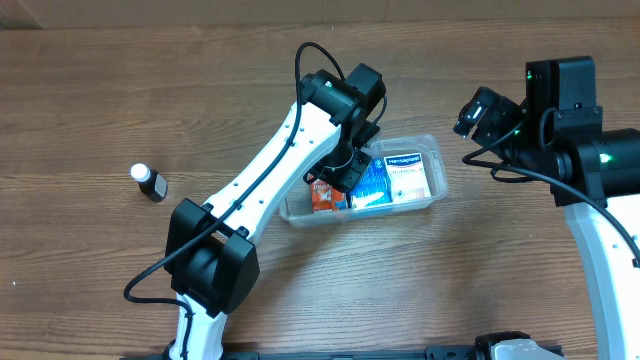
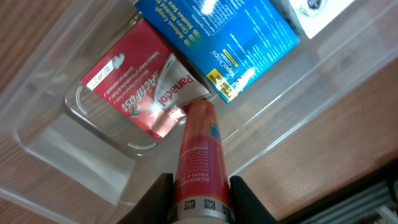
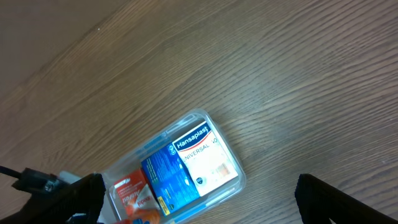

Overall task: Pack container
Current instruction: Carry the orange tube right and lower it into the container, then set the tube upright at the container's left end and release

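My plan is to set the red-orange tube down with my left gripper between the red Panadol box and the clear container's near end (image 1: 291,176) (image 2: 74,149).
The clear container (image 1: 436,192) lies at mid-table, holding a white Hansaplast box (image 1: 410,170), a blue box (image 1: 371,183) and a red Panadol box (image 2: 124,81). My left gripper (image 2: 200,194) is shut on a red-orange tube (image 2: 199,149), gripping its upper end. The tube's tip points down into the container's left end (image 2: 50,137), over the red box. My right gripper (image 3: 199,186) hangs open well above the table, right of the container (image 3: 241,180), with nothing between its fingers (image 3: 81,198).
A small dark bottle with a white cap (image 1: 148,182) stands on the wooden table, far left of the container. The left arm (image 1: 270,170) stretches diagonally from the front edge to the container.
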Available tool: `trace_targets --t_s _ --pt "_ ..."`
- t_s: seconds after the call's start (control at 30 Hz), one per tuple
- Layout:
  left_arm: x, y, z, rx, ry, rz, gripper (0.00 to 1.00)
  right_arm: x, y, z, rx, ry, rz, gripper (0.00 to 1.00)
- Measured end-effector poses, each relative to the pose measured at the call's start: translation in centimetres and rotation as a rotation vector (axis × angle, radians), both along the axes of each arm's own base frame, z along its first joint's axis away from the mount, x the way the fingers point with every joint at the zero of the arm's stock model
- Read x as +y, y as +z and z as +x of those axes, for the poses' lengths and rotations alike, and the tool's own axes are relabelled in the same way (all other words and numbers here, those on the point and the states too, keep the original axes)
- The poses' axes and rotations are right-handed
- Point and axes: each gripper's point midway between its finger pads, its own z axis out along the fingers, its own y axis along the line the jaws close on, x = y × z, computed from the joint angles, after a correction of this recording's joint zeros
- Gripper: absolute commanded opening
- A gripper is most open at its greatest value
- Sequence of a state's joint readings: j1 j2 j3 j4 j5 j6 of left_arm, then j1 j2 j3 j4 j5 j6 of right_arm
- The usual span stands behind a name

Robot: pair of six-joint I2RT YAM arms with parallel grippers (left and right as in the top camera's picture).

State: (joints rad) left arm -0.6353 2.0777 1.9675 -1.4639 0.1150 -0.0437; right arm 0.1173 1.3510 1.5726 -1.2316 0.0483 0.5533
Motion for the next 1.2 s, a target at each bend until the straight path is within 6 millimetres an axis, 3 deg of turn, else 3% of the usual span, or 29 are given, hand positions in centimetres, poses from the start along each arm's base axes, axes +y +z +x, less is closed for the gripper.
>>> trace_targets --t_s 0.2,0.5,0.67,0.77,0.93,1.1,1.2 --pt "-0.4 0.1 -0.9 0.038 -0.061 -0.035 0.11 0.0 0.0 0.0 0.000 0.000 -0.001 1.00" --pt "0.1 -0.1 2.1 -0.098 -0.010 0.021 0.10 0.0 0.0 0.0 0.000 0.000 0.000 1.00" --pt "0.3 0.0 1.4 -0.070 -0.012 0.028 0.09 0.0 0.0 0.0 0.000 0.000 0.000 1.00" --pt "0.4 1.0 0.2 -0.020 -0.019 0.021 0.11 0.0 0.0 0.0 0.000 0.000 0.000 1.00" --pt "-0.4 3.1 0.0 -0.019 -0.043 -0.034 0.10 0.0 0.0 0.0 0.000 0.000 0.000 1.00" --pt "1.5 3.0 0.9 -0.052 -0.013 0.045 0.09 0.0 0.0 0.0 0.000 0.000 0.000 1.00" --pt "3.6 3.0 1.6 -0.043 0.052 0.083 0.09 0.0 0.0 0.0 0.000 0.000 -0.001 1.00"
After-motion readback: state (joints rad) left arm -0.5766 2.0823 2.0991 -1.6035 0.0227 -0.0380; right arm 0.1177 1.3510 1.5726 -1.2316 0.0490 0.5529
